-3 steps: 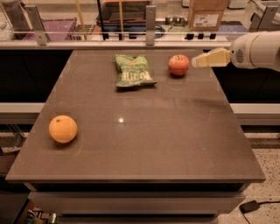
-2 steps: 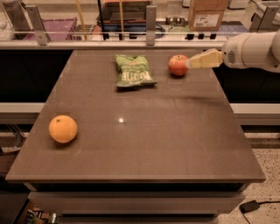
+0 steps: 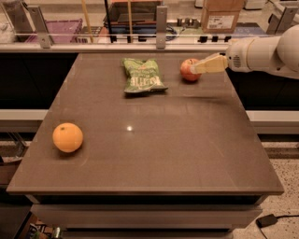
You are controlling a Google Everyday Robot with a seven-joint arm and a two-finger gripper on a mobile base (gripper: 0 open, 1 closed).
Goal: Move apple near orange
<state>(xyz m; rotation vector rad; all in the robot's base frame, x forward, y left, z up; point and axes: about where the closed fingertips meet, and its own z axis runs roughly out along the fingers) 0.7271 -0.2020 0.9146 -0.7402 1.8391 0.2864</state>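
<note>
The robot's gripper should close on the middle of the red apple point(image 3: 189, 71), the one next to the green chip bag.
The red apple point(image 3: 188, 70) with yellowish patches sits near the table's far edge, right of centre. The orange point(image 3: 67, 137) sits near the table's front left. My gripper point(image 3: 198, 67) comes in from the right on a white arm, its tan fingers point(image 3: 209, 64) reaching the apple's right side, partly in front of it. The apple and the orange are far apart, on opposite sides of the table.
A green chip bag point(image 3: 141, 76) lies flat left of the apple. The brown table point(image 3: 154, 140) has a glass rail with metal posts point(image 3: 161, 21) behind its far edge. A cardboard box point(image 3: 222, 14) stands beyond the rail.
My gripper has moved left toward the apple, from a gap beside it to reaching its right side. The apple, orange and chip bag have not moved.
</note>
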